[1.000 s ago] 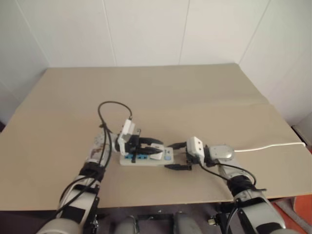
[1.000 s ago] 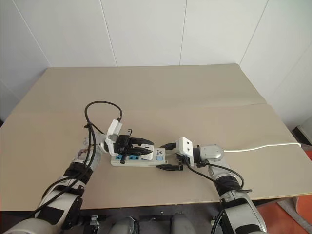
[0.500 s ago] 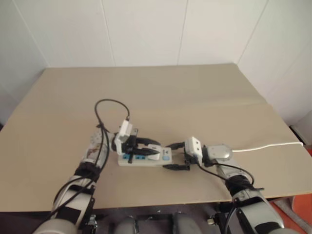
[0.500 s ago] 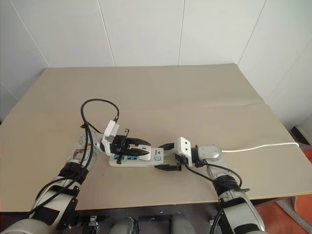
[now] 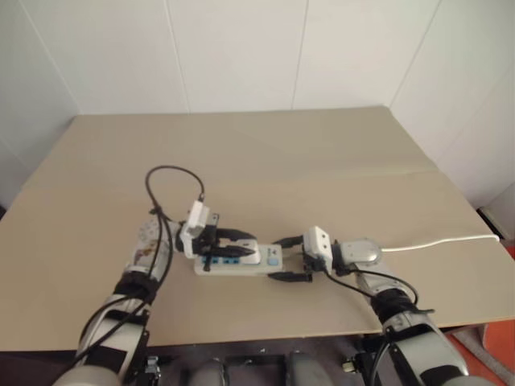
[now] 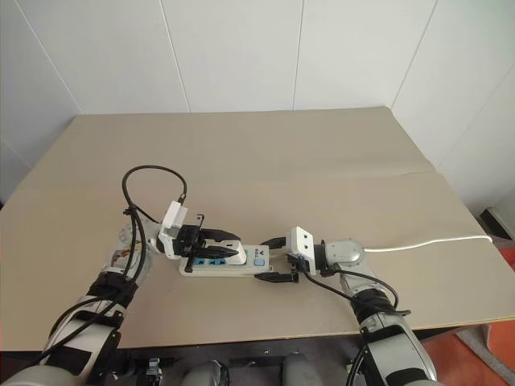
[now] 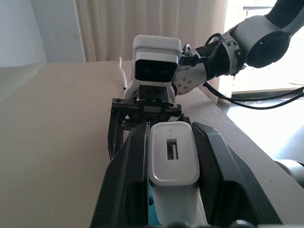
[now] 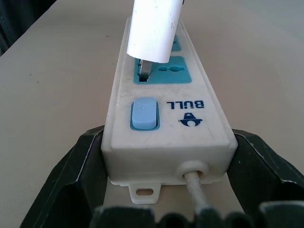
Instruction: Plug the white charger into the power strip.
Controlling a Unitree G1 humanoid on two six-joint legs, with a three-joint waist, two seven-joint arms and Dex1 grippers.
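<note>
I need to let go of the white charger with my left gripper in the power strip's socket (image 5: 252, 258) (image 7: 176, 219) nearest the blue switch.
The power strip (image 5: 233, 264) lies flat on the tan table near its front edge, with blue sockets and a blue switch (image 8: 143, 114). My left gripper (image 7: 171, 130) is shut on the white charger (image 7: 174, 161) and holds it over the socket nearest the switch. The charger (image 8: 154, 26) stands a little above the socket face, tilted, with a metal prong (image 8: 145, 70) reaching into the slot. My right gripper (image 5: 291, 257) is shut on the strip's switch end, one black finger (image 8: 71, 180) against each long side.
The strip's white cord (image 5: 438, 240) runs right across the table (image 5: 265, 169) to its right edge. A black cable loop (image 5: 173, 181) arches over my left forearm. White walls stand behind the table; its front edge is just below the strip.
The whole view has shifted slightly. Both grippers keep their grips, and the charger stays over the same socket.
</note>
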